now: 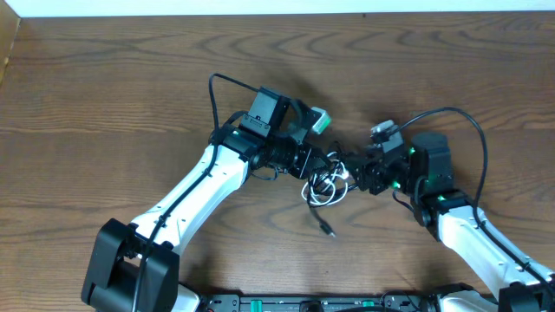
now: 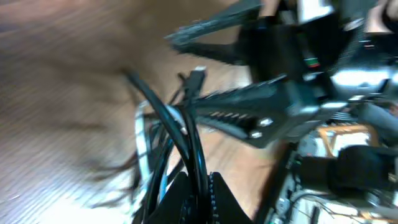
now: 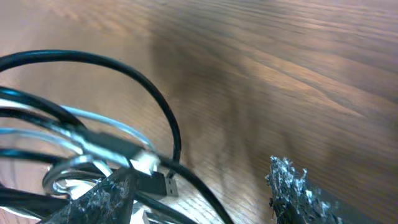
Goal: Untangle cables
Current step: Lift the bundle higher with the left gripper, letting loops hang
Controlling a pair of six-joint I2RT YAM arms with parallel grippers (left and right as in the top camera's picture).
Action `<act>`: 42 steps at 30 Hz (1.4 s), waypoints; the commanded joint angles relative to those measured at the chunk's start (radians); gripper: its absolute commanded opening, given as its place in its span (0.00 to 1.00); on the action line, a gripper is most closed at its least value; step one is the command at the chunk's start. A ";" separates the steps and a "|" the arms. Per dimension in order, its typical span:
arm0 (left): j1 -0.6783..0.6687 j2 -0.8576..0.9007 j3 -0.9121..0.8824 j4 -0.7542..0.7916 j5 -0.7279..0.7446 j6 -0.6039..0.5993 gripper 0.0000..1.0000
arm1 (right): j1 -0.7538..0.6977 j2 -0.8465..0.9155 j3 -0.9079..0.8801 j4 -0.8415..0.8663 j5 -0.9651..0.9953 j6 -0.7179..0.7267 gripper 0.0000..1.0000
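My left gripper is pinching bits of black cable bunched up with the white cable, so I will put the tangle down and grab it by the white cable's loops (image 1: pixel 323 198).
The black cable (image 1: pixel 317 213) and the white cable (image 1: pixel 335 181) hang in a small tangle from my left gripper, above the table's middle. My left gripper (image 1: pixel 321 166) is at the tangle's upper left. In the left wrist view it (image 2: pixel 199 194) is shut on the black cable (image 2: pixel 186 134), with the white cable (image 2: pixel 142 140) alongside. My right gripper (image 1: pixel 349 168) is at the tangle's upper right. It (image 3: pixel 200 173) is open, and the black cable (image 3: pixel 169 121) and a black plug (image 3: pixel 157 183) lie between its fingers. White loops (image 3: pixel 65 175) lie by its left finger.
A loose black plug end (image 1: pixel 330 232) trails toward the front edge. The right gripper's open fingers (image 2: pixel 181 70) show close in front of the left wrist camera. The arms' thicker black wires (image 1: pixel 212 104) arch over the wooden table (image 1: pixel 104 95).
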State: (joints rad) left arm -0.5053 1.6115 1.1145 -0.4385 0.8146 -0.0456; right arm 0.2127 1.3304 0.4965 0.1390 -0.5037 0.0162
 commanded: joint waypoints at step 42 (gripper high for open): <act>0.307 -0.161 0.001 -0.018 -0.075 -0.257 0.07 | -0.208 0.005 0.006 -0.045 -0.134 0.109 0.40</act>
State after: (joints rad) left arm -0.1551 1.4624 1.1141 -0.5064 0.5064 -0.3691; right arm 0.0055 1.3342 0.5003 0.0574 -0.2562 0.2672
